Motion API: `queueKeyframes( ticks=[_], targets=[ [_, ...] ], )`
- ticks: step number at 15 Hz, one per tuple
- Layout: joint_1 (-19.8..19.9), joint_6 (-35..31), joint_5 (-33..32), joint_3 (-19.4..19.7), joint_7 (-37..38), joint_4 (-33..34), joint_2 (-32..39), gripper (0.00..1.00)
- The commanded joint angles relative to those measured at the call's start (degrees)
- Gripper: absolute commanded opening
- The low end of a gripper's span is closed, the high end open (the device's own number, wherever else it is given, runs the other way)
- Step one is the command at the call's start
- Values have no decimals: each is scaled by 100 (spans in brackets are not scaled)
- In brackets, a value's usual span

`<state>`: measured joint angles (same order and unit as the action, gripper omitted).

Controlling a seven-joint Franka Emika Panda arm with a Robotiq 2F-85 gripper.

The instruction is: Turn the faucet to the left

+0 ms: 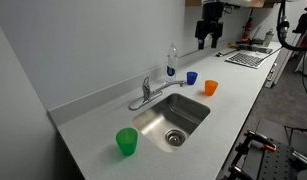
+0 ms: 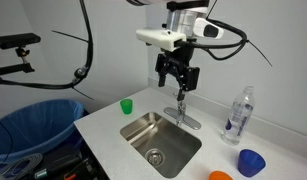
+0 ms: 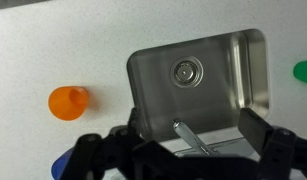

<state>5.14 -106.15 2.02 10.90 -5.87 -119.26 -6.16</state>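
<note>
The outer end of the faucet's spout (image 1: 180,83) (image 3: 183,133), over the sink, is the next spot my gripper should go down beside and push sideways with its fingers closed.
The chrome faucet (image 1: 148,92) stands on its flat base plate at the back rim of the steel sink (image 1: 173,118), spout out over the basin. It also shows in an exterior view (image 2: 181,110) and in the wrist view (image 3: 188,137), where its spout lies between my two fingers. My gripper (image 2: 179,78) hangs open and empty a short way above the faucet, not touching it. It shows at the top of an exterior view (image 1: 210,35) and as dark fingers along the bottom of the wrist view (image 3: 178,150).
A green cup (image 1: 126,141) stands beside the sink. A clear bottle (image 2: 238,115), a blue cup (image 2: 251,162) and an orange cup (image 2: 221,176) stand on the counter at the other side. A blue bin (image 2: 33,125) sits off the counter's end. The wall runs close behind the faucet.
</note>
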Motion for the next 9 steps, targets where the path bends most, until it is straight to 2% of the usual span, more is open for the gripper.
queueKeyframes(
  ticks=[1,9],
  targets=[
    [74,-313,96,-117,40,329,501,100],
    [125,-901,27,-162,50,845,1484,100]
  ],
)
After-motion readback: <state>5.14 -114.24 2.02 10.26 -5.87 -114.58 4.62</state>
